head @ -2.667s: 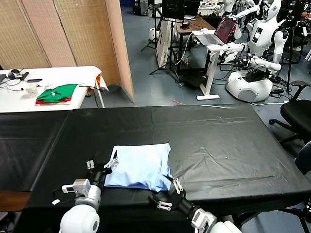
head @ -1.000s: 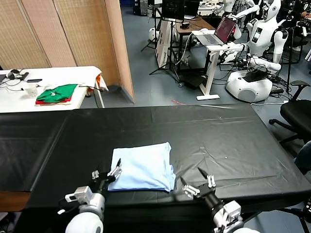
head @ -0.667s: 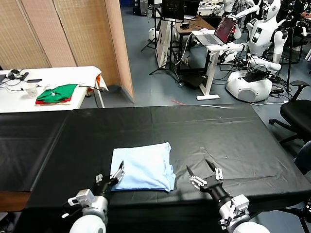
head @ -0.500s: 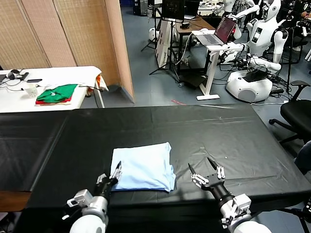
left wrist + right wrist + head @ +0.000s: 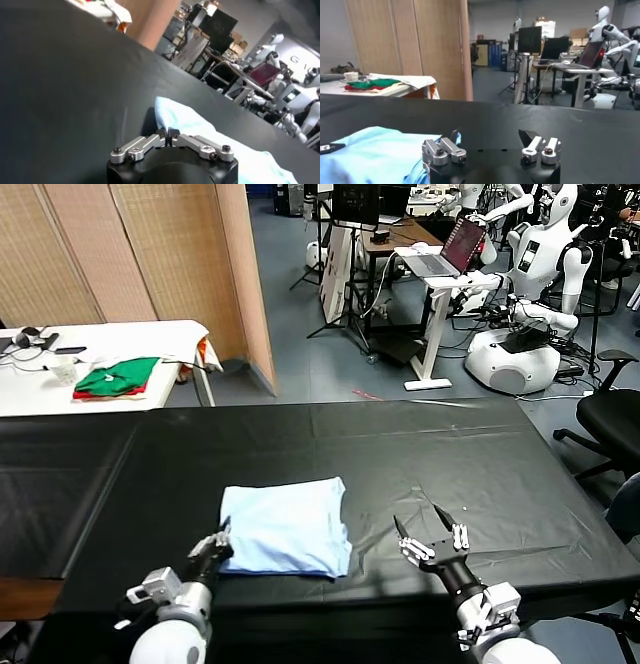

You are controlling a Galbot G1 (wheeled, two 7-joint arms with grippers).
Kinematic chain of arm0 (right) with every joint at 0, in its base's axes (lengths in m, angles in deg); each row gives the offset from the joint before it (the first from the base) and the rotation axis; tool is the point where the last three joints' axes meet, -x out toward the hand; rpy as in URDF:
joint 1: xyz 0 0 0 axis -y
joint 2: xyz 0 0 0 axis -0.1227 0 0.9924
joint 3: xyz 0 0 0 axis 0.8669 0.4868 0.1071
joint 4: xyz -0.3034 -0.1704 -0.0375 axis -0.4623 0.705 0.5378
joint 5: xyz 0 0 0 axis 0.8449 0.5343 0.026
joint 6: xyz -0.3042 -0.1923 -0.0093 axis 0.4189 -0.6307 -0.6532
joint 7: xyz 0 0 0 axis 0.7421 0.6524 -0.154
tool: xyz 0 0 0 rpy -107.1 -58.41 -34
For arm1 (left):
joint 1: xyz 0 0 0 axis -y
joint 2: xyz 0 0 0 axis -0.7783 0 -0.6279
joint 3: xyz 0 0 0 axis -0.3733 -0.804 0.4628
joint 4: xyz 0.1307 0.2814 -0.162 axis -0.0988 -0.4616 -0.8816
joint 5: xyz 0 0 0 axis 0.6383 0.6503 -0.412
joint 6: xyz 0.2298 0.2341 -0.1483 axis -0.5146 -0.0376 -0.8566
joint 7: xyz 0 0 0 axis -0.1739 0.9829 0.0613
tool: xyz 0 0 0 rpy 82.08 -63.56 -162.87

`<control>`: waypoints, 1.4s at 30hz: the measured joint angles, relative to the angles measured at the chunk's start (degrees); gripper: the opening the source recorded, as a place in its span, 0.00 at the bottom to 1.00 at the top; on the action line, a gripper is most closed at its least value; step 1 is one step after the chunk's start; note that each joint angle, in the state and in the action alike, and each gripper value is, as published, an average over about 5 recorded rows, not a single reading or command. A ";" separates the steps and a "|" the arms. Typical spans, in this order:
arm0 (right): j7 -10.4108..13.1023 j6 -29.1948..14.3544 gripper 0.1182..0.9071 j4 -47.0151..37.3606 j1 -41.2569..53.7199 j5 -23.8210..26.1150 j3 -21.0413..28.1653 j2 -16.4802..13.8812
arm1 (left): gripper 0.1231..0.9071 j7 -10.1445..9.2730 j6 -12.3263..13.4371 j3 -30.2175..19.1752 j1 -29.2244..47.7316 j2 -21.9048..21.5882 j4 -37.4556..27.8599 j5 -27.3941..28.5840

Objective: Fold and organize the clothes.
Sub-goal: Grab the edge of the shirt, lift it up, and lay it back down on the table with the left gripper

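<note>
My left gripper is to let go of the light-blue T-shirt on the black table, centred (image 5: 231,529) around the T-shirt's pinched edge.
The clothes, a pale light-blue T-shirt (image 5: 285,526), lie folded into a rectangle on the black table (image 5: 450,454), near its front edge. My left gripper (image 5: 218,544) is at the middle of the shirt's left edge, with its jaws shut on the fabric. In the left wrist view the closed fingertips of that gripper (image 5: 167,132) meet right at the blue cloth (image 5: 200,125). My right gripper (image 5: 420,529) hovers open over bare table just right of the shirt, holding nothing. In the right wrist view it (image 5: 489,135) stands wide, and the shirt (image 5: 375,150) lies off to one side.
A white side table (image 5: 150,334) at the back left carries green and red folded garments (image 5: 115,376). A wooden screen (image 5: 150,244) stands behind it. Other robots and a desk with a laptop (image 5: 455,249) fill the back right. An office chair (image 5: 615,419) stands beside the table's right end.
My left gripper has closed on the shirt's left edge and drawn back to the left, and the shirt has slid slightly left with it. The right gripper has drifted right, still open.
</note>
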 joint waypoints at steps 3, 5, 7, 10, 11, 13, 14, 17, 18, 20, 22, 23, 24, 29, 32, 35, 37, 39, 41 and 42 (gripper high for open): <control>0.26 -0.02 1.00 -0.09 -0.15 0.39 -0.53 0.54 | 0.05 0.13 -0.03 0.40 -0.08 -1.29 0.89 4.37; 0.55 0.10 1.00 -0.25 -0.22 0.64 -1.01 0.92 | 0.05 0.33 0.39 0.86 -0.49 -2.88 1.60 8.43; 0.93 0.29 1.00 -0.58 -0.24 0.85 -1.51 1.31 | 0.05 0.50 1.09 1.62 -1.08 -5.27 2.37 12.35; 1.39 0.52 1.00 -1.31 -0.24 1.06 -2.13 1.86 | 0.05 0.48 1.96 3.57 -2.13 -10.31 3.50 16.33; 1.48 0.60 1.00 -1.57 -0.22 1.12 -2.25 2.03 | 0.05 0.45 2.13 4.49 -2.51 -12.28 3.82 17.05; 1.61 0.78 1.00 -1.94 -0.13 1.19 -2.35 2.36 | 0.05 0.39 2.27 6.75 -3.39 -16.52 4.35 17.69; 1.65 0.87 1.00 -2.08 -0.06 1.23 -2.33 2.52 | 0.05 0.37 2.29 8.05 -3.86 -18.66 4.60 17.74; 1.71 1.07 1.00 -2.38 0.17 1.44 -2.13 2.96 | 0.05 0.35 2.13 12.40 -5.49 -24.91 5.57 17.07; 1.71 1.10 1.00 -2.52 0.24 1.55 -2.01 3.10 | 0.05 0.34 1.98 13.98 -6.10 -26.86 6.02 16.65; 1.71 1.10 1.00 -2.84 0.31 1.83 -1.71 3.34 | 0.05 0.26 1.71 17.10 -7.36 -30.27 7.07 15.96; 1.71 1.05 1.00 -3.26 0.38 2.20 -1.31 3.66 | 0.05 0.02 1.46 19.70 -8.67 -32.60 8.38 15.64; 1.71 1.01 1.00 -3.46 0.41 2.40 -1.08 3.85 | 0.05 -0.21 1.33 20.60 -9.22 -33.26 9.14 15.67; 1.71 0.98 1.00 -3.64 0.44 2.63 -0.84 4.06 | 0.05 -0.54 1.14 21.21 -9.66 -33.65 9.98 15.69; 1.69 0.91 1.00 -3.84 0.10 3.51 -0.20 4.89 | 0.05 -1.95 -0.08 19.43 -9.78 -32.07 14.57 14.85; 1.67 0.87 1.00 -3.55 -0.48 3.85 -0.53 5.26 | 0.05 -2.28 -0.93 14.95 -8.85 -28.62 16.14 12.67; 1.67 0.90 1.00 -3.22 -1.10 3.97 -0.99 5.73 | 0.05 -3.11 -1.86 9.12 -7.11 -24.24 16.58 10.14; 1.66 1.14 1.00 -2.92 -1.36 3.71 -1.01 6.11 | 0.05 -3.57 -2.09 5.02 -5.59 -21.13 16.26 9.94; 1.54 1.82 1.00 -2.48 -1.43 2.68 -0.76 6.38 | 0.05 -3.86 -2.00 1.01 -3.93 -18.00 15.38 10.99; 1.30 3.10 1.00 -2.01 -1.27 0.95 -0.33 6.34 | 0.05 -3.84 -1.68 -2.65 -2.50 -15.03 14.15 12.36; 1.16 3.97 1.00 -1.75 -1.10 -0.14 -0.06 6.21 | 0.05 -3.73 -1.46 -4.23 -1.93 -13.70 13.51 13.01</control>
